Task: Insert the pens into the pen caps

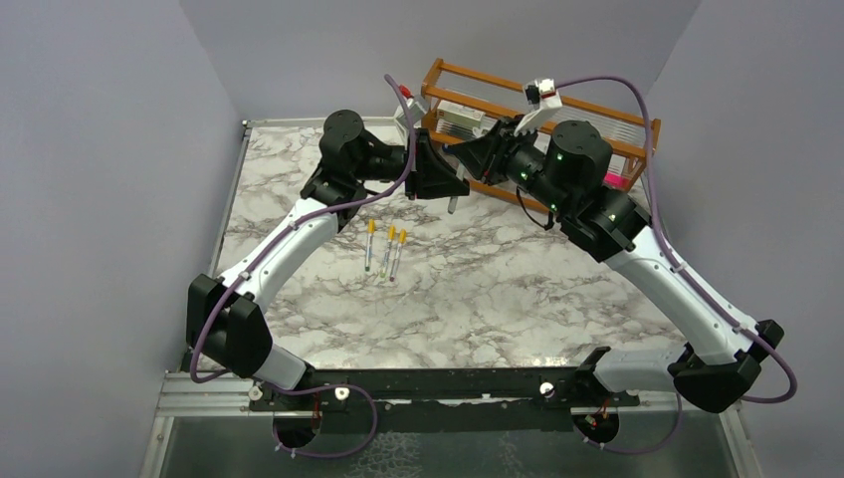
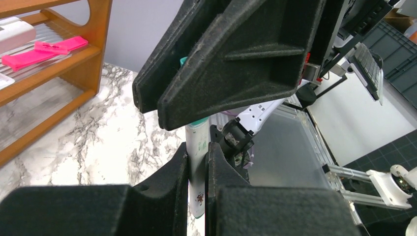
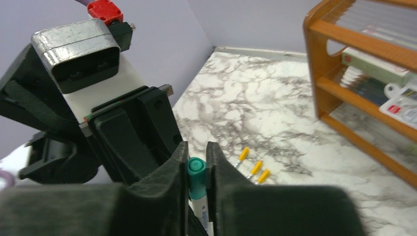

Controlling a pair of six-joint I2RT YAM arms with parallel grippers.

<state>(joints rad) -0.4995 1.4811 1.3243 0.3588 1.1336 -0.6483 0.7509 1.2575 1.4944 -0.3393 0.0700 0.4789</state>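
Observation:
My left gripper is going to let go of the silvery-white pen beside the yellow-orange-capped pen nearest the wooden rack [image 1: 407,254].
My left gripper [image 2: 197,164] is shut on a silvery-white pen [image 2: 197,147], held upright above the table's back middle. My right gripper [image 3: 196,160] is shut on the teal-green cap [image 3: 196,178], which sits on the top end of that same pen [image 3: 202,215]. The two grippers meet in the top view, left gripper [image 1: 450,189] and right gripper [image 1: 470,156], with the pen's lower end [image 1: 453,205] sticking out below. Three pens with yellow-orange caps [image 1: 387,249] lie side by side on the marble, and also show in the right wrist view [image 3: 254,168].
A wooden rack [image 1: 557,105] stands at the back right, right behind the grippers; it holds mostly white boxes and a bright pink flat object [image 2: 44,51]. Grey walls close the left side and the back. The marble table [image 1: 478,289] stretches toward the arm bases.

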